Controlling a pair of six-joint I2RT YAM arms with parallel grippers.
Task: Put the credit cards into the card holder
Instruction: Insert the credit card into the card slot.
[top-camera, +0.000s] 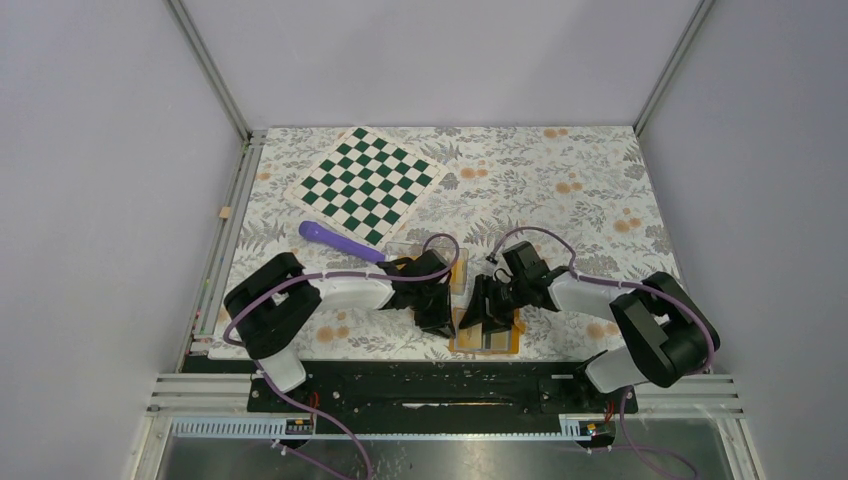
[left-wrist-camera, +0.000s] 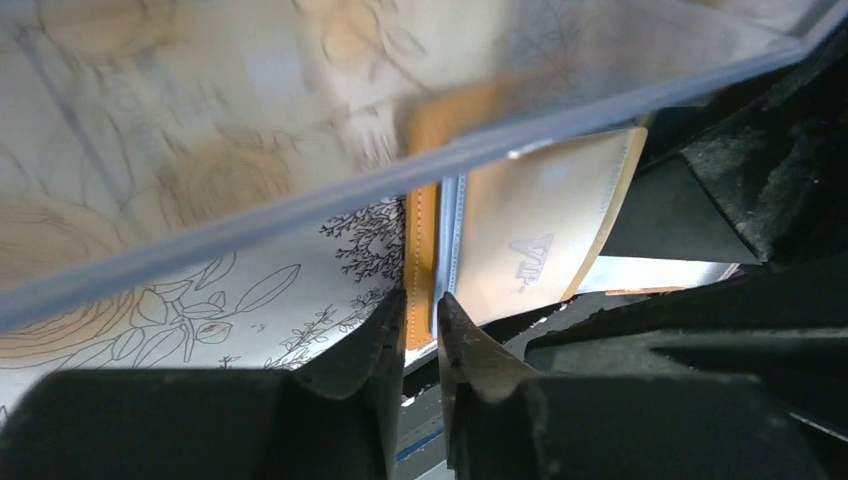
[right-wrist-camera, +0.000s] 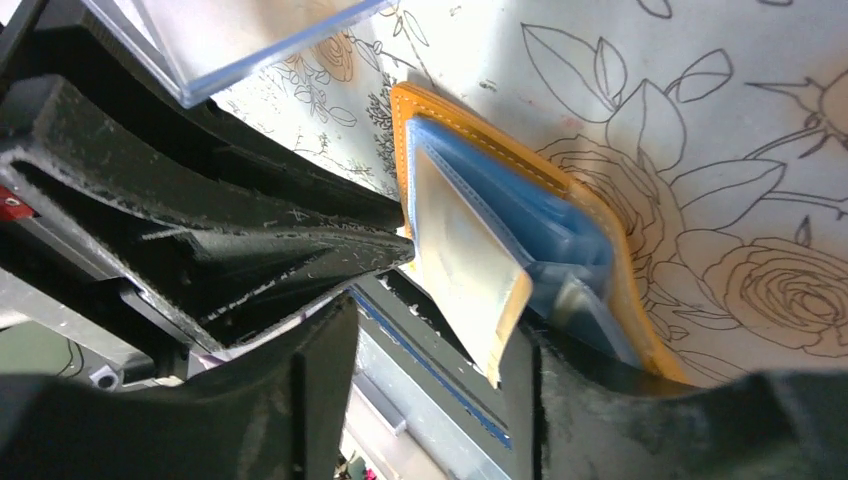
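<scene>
The cream credit card sticks up tilted from its pocket beside one right finger, so my right gripper needs to open wider and pinch the card's free edge (right-wrist-camera: 511, 322) before pushing.
The orange card holder (top-camera: 503, 341) lies open near the table's front edge, its light-blue pockets (right-wrist-camera: 560, 235) facing up. A cream credit card (right-wrist-camera: 455, 255) sticks partway out of a pocket, tilted up; it also shows in the left wrist view (left-wrist-camera: 540, 225). My left gripper (top-camera: 440, 318) is shut on the holder's orange stitched edge (left-wrist-camera: 421, 240), with its fingertips (left-wrist-camera: 390, 325) pinching it. My right gripper (top-camera: 478, 312) stands open over the holder. The card's free corner lies between its fingers, close to the right finger (right-wrist-camera: 570, 400). In the top view both grippers hide most of the holder.
A clear plastic box (top-camera: 432, 256) sits just behind the grippers; its edge (left-wrist-camera: 300, 215) crosses the left wrist view. A purple rod-like object (top-camera: 340, 241) lies left of it. A green-and-white chessboard (top-camera: 365, 185) lies at the back. The table's front edge and metal rail (top-camera: 440, 385) are close.
</scene>
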